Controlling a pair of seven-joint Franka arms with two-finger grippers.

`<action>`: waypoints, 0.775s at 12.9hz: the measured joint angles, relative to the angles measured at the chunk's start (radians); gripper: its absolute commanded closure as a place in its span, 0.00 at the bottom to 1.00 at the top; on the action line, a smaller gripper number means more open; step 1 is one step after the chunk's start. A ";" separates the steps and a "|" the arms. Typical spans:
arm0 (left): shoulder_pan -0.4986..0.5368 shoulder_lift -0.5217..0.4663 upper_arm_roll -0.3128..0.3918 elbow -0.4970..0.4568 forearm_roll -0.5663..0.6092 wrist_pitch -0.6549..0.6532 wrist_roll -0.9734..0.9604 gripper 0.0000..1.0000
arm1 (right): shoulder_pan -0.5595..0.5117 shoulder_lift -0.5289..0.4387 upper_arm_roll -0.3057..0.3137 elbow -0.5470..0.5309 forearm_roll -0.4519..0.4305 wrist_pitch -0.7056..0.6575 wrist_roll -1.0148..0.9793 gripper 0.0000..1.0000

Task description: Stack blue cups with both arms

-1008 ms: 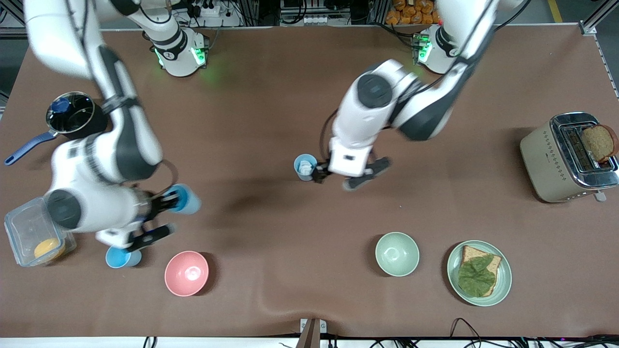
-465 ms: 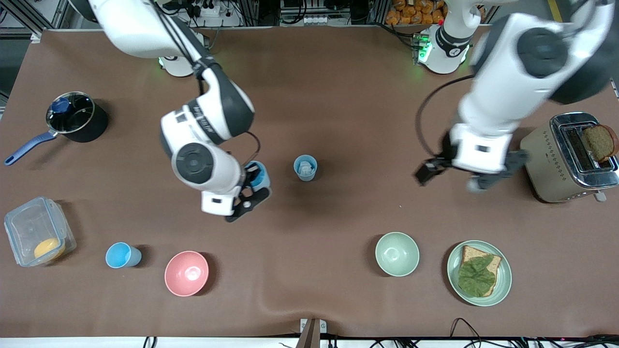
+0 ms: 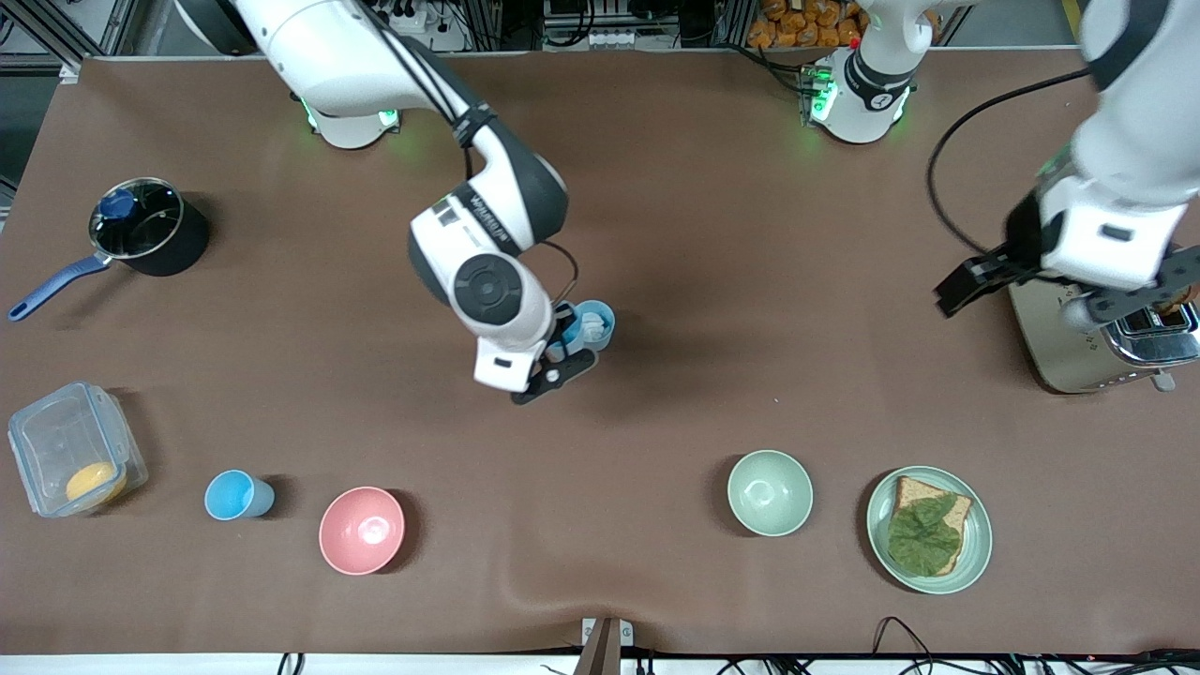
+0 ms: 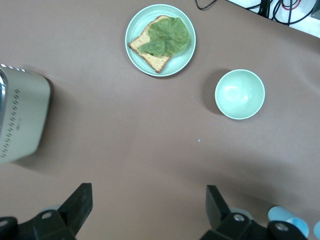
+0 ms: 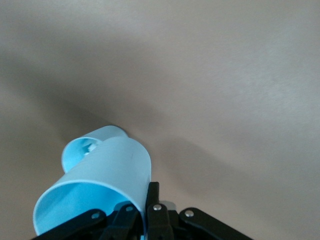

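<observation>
My right gripper is holding a blue cup. It will release that cup inside the standing pale blue cup [image 3: 593, 322] [image 5: 84, 151] with something white inside.
A pale blue cup [image 3: 594, 323] with something white inside stands at the table's middle. My right gripper [image 3: 560, 358] is right beside it, shut on the wall of a second blue cup [image 5: 100, 185], which it holds tilted above the table. That cup is mostly hidden in the front view. In the right wrist view the right gripper [image 5: 140, 206] pinches the rim, and the standing cup [image 5: 86, 146] shows just past the held one. A third blue cup [image 3: 238, 495] stands near the pink bowl. My left gripper [image 3: 1031, 292] is open and empty over the toaster's edge; it shows in the left wrist view [image 4: 148, 207] too.
A pink bowl [image 3: 362, 530], a green bowl [image 3: 770, 492] and a plate with bread and lettuce [image 3: 928, 530] stand near the front camera. A toaster [image 3: 1097, 309] is at the left arm's end. A pot [image 3: 141, 230] and a plastic box [image 3: 70, 450] are at the right arm's end.
My right gripper carried its blue cup from the right arm's end to the middle cup. My left gripper left that cup and moved off to the toaster, open.
</observation>
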State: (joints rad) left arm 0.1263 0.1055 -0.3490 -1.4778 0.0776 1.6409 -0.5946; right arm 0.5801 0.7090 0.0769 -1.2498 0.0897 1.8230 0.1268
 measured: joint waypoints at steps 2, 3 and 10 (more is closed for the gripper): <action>0.003 -0.014 0.017 -0.002 -0.007 -0.011 0.033 0.00 | 0.012 0.002 0.000 0.000 0.003 0.000 0.054 1.00; -0.031 -0.018 0.048 -0.003 -0.016 -0.030 0.033 0.00 | 0.018 0.005 0.000 -0.001 0.004 0.000 0.067 1.00; -0.073 -0.055 0.138 -0.013 -0.048 -0.114 0.169 0.00 | 0.068 0.023 0.000 -0.008 0.005 -0.001 0.187 1.00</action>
State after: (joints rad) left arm 0.0535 0.0505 -0.2106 -1.4908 0.0293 1.5269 -0.4253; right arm 0.6480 0.7323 0.0768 -1.2581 0.0945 1.8219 0.3141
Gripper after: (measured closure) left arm 0.000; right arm 0.965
